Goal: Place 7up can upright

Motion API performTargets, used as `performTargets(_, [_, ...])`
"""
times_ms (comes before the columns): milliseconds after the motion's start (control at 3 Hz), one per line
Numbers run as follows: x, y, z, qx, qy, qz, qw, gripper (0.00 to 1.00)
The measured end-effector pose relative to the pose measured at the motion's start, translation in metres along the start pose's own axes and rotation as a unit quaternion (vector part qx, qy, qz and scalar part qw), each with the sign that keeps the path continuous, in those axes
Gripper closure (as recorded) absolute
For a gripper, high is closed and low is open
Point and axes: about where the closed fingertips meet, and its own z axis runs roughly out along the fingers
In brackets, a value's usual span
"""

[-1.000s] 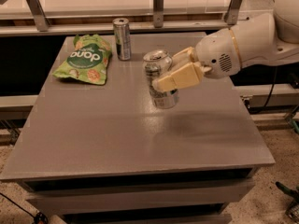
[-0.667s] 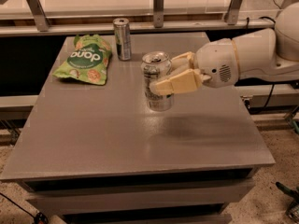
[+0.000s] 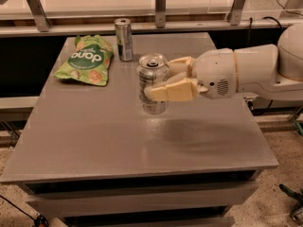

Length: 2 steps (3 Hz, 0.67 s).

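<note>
Next, I put the 7up can down on the bare middle of the grey table (image 3: 149, 127), in front of the slim can, with my gripper.
The 7up can (image 3: 151, 74) hangs upright above the middle of the grey table (image 3: 94, 141), silver top and pull tab facing up. Its base is still above the table surface. My gripper (image 3: 158, 79) reaches in from the right and is shut on the can: one cream finger (image 3: 173, 91) crosses the can's front, the other (image 3: 179, 64) lies behind it. The fingers hide much of the can's label.
A taller slim silver-and-dark can (image 3: 124, 39) stands at the back of the table. A green snack bag (image 3: 86, 60) lies at the back left. A metal rail with posts (image 3: 161, 6) runs behind the table. My white arm (image 3: 246, 72) spans the right side.
My gripper has carried the can a little left and tilted it upright, so the can now hangs straight, still above the table. The slim can and the bag have not moved.
</note>
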Motion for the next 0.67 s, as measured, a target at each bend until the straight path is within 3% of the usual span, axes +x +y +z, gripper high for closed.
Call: performTargets(667, [0.019, 0.001, 0.009, 0.018, -0.007, -0.013, 0.9997, 1.00])
